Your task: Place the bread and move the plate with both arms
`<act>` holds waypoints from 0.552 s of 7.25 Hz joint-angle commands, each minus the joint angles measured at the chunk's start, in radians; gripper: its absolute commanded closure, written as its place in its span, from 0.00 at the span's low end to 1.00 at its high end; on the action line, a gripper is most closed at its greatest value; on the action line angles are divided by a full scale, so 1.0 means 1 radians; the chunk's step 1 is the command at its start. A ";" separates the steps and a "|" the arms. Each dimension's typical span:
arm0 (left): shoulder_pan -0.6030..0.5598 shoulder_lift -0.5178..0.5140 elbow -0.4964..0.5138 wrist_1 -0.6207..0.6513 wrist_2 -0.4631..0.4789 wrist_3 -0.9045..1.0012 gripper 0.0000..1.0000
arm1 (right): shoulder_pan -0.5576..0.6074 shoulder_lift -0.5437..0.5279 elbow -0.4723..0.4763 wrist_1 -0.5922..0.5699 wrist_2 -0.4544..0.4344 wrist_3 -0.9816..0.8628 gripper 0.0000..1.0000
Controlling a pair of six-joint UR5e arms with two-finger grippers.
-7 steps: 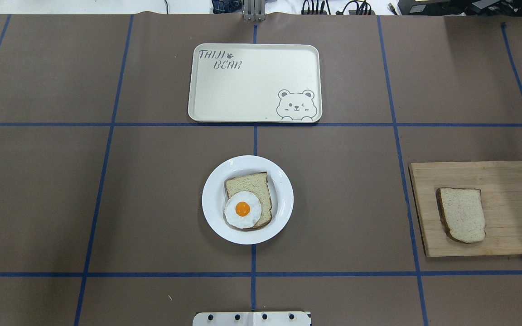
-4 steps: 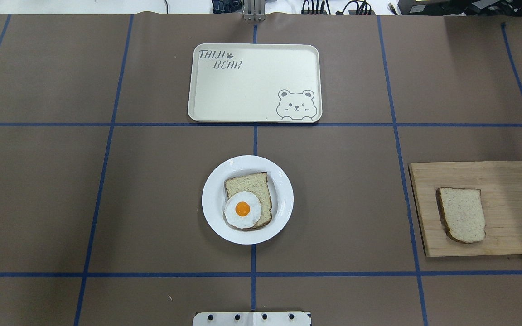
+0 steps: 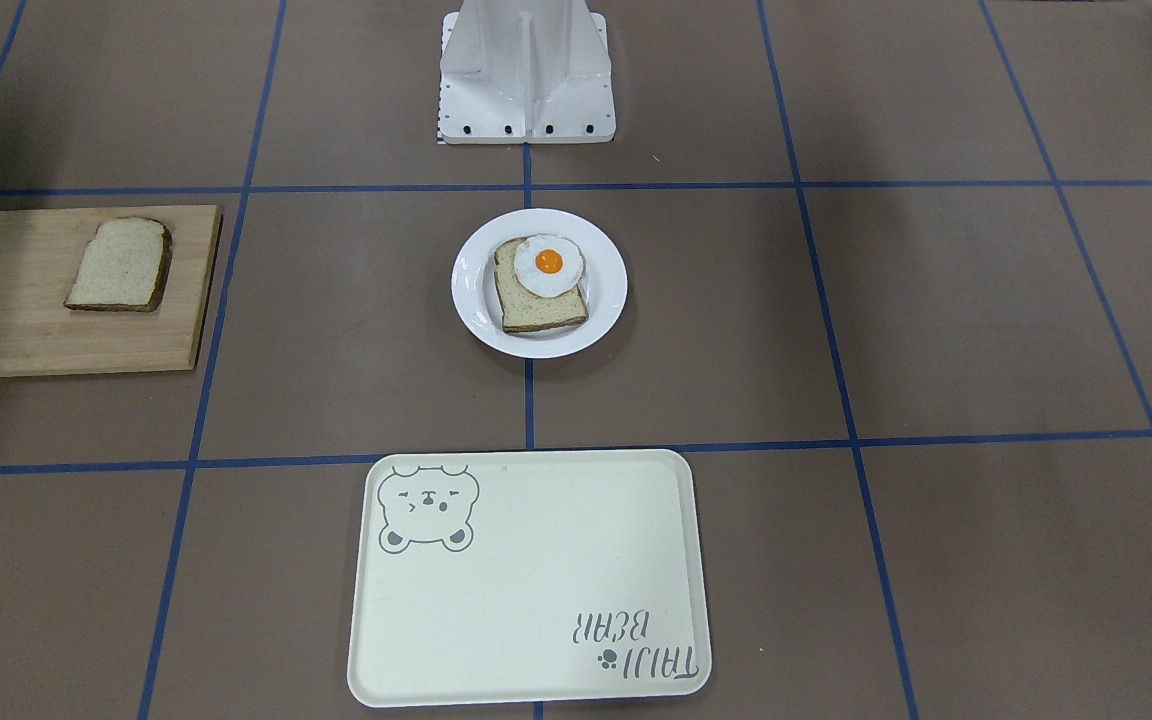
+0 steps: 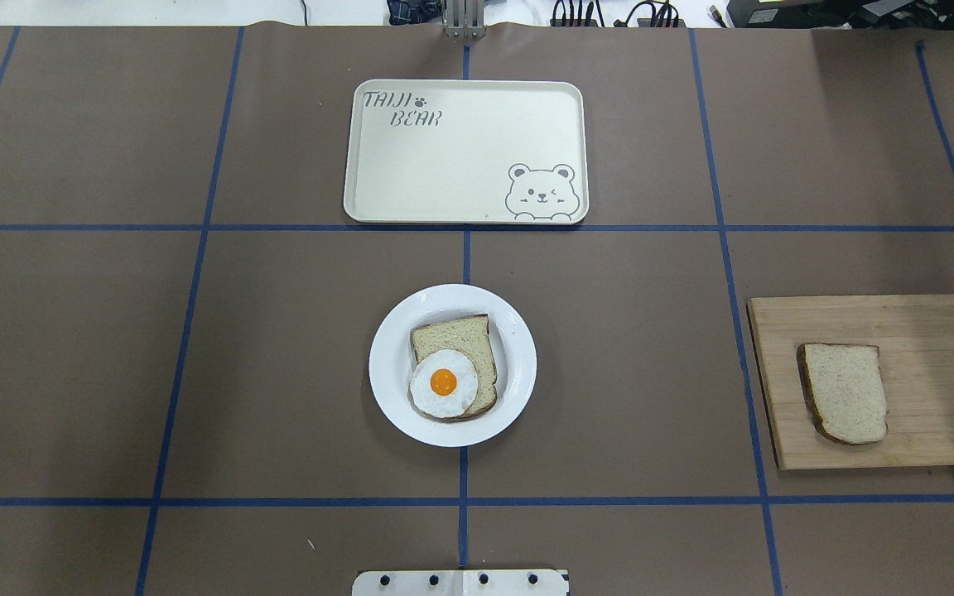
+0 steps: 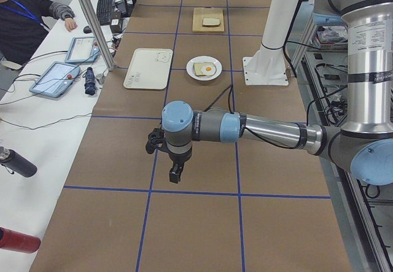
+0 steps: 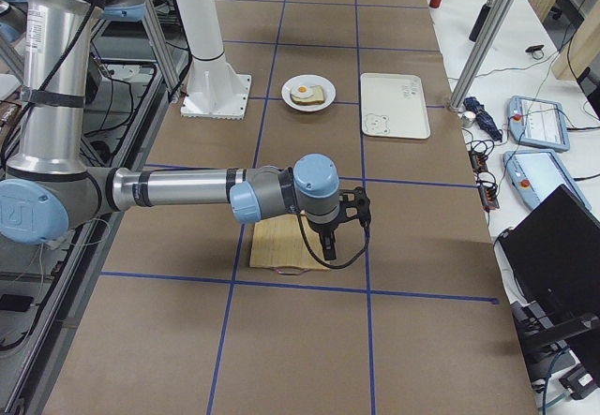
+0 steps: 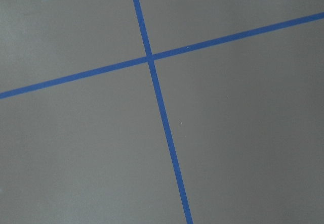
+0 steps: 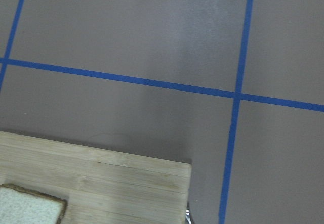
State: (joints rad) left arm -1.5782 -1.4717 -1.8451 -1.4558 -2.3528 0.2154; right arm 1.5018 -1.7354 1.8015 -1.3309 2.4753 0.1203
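Next, I close my right gripper on the plain bread slice's outer edge (image 3: 76, 282) (image 8: 61, 217), the one on the cutting board facing away from the white plate.
The plain bread slice (image 4: 845, 391) lies on a wooden cutting board (image 4: 932, 372) at the right; it also shows in the front view (image 3: 119, 264) and as a corner in the right wrist view (image 8: 28, 206). The white plate (image 4: 386, 364) sits at the table's middle and holds another slice with a fried egg (image 4: 442, 382). My left gripper (image 5: 175, 174) hangs over bare table far to the left. My right gripper (image 6: 328, 246) hangs over the board's outer end. Both show only in side views, so I cannot tell whether they are open or shut.
A cream tray with a bear drawing (image 4: 444, 165) lies beyond the plate. The white robot base (image 3: 526, 80) stands on the plate's near side. Blue tape lines cross the brown table. An operator (image 5: 31, 20) and tablets are at a side bench.
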 commanded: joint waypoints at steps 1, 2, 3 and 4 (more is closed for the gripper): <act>0.000 0.004 0.003 0.000 -0.005 -0.001 0.02 | -0.084 -0.001 -0.002 0.138 0.044 0.240 0.00; 0.000 0.008 0.001 0.000 -0.006 -0.001 0.02 | -0.171 -0.003 -0.002 0.268 0.028 0.439 0.00; -0.002 0.010 0.000 0.000 -0.006 -0.001 0.02 | -0.280 -0.010 -0.004 0.435 -0.054 0.666 0.00; -0.002 0.011 0.000 0.000 -0.006 -0.001 0.02 | -0.396 -0.012 -0.019 0.582 -0.146 0.873 0.00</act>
State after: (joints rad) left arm -1.5794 -1.4627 -1.8446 -1.4557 -2.3589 0.2148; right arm 1.2469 -1.7431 1.7951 -0.9413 2.4307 0.7226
